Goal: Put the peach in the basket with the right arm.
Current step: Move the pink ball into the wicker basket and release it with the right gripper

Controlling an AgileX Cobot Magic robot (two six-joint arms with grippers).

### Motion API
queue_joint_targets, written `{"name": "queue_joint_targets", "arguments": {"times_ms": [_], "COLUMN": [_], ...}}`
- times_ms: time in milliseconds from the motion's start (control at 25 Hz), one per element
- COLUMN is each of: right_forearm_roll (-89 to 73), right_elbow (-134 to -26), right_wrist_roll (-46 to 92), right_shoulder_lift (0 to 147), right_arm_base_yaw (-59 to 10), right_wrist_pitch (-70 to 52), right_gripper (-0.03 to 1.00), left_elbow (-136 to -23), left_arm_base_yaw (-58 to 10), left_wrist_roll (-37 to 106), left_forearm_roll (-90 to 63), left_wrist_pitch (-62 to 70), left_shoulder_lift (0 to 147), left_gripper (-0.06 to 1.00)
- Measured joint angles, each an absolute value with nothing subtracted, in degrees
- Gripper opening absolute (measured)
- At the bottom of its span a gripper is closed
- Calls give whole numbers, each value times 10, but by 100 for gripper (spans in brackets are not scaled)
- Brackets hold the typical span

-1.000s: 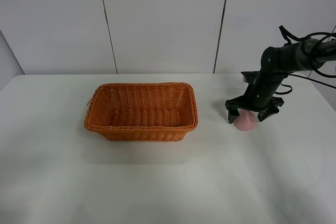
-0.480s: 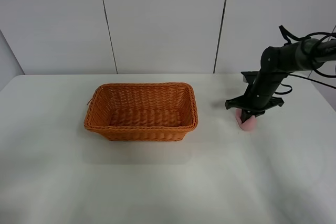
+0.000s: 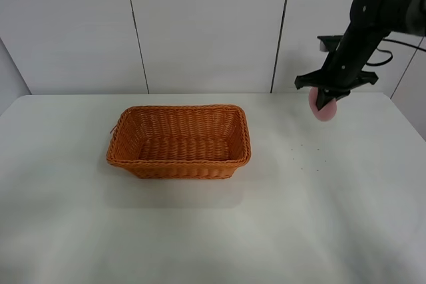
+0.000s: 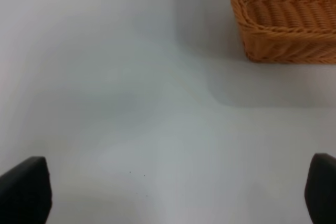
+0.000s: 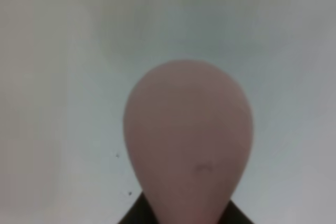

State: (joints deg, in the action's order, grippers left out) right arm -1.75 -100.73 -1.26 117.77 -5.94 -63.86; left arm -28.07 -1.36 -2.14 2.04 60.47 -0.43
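Next, my right gripper lets go of the peach on the basket's woven bottom [image 3: 179, 149], close behind the middle of the basket's front rim.
The pale pink peach [image 3: 325, 110] hangs in the air well above the table, to the right of the basket, held by my right gripper [image 3: 324, 102], which is shut on it. In the right wrist view the peach [image 5: 188, 139] fills the middle of the picture and the dark fingertips show on both sides of it at the bottom edge. The orange-brown wicker basket [image 3: 178, 158] stands on the table left of centre with nothing in it. A corner of that basket [image 4: 283, 19] shows in the left wrist view. My left gripper [image 4: 173, 195] stands open over bare table, with only the fingertips [image 4: 23, 190] showing.
The white table [image 3: 266, 217] ends at a panelled wall behind the basket. My right arm [image 3: 373, 18] reaches in from the upper right. A few small dark specks [image 3: 306, 157] mark the table where the peach lay.
My right gripper closed on the peach and lifted it from the table, rising up and slightly right. The basket and left gripper have not moved.
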Motion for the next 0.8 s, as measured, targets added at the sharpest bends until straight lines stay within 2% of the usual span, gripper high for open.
{"name": "queue_joint_targets", "arguments": {"times_ms": [160, 400, 560, 800], "right_forearm_roll": [-6, 5, 6, 5], "right_elbow": [-1080, -1132, -1138, -1139], "right_wrist_roll": [-13, -13, -13, -13], "right_shoulder_lift": [1177, 1177, 1177, 1177], "right_arm_base_yaw": [-59, -81, -129, -244], "right_wrist_pitch": [-688, -696, -697, -697], "right_gripper": [0, 0, 0, 0], "left_elbow": [-281, -281, -281, -281], "left_arm_base_yaw": [-14, -14, -14, -14], "left_wrist_roll": [-21, -21, -21, -21], "left_forearm_roll": [20, 20, 20, 20], "left_wrist_pitch": [605, 605, 605, 605], "left_shoulder_lift": [-4, -4, -4, -4], "left_gripper": [99, 99, 99, 99]}}
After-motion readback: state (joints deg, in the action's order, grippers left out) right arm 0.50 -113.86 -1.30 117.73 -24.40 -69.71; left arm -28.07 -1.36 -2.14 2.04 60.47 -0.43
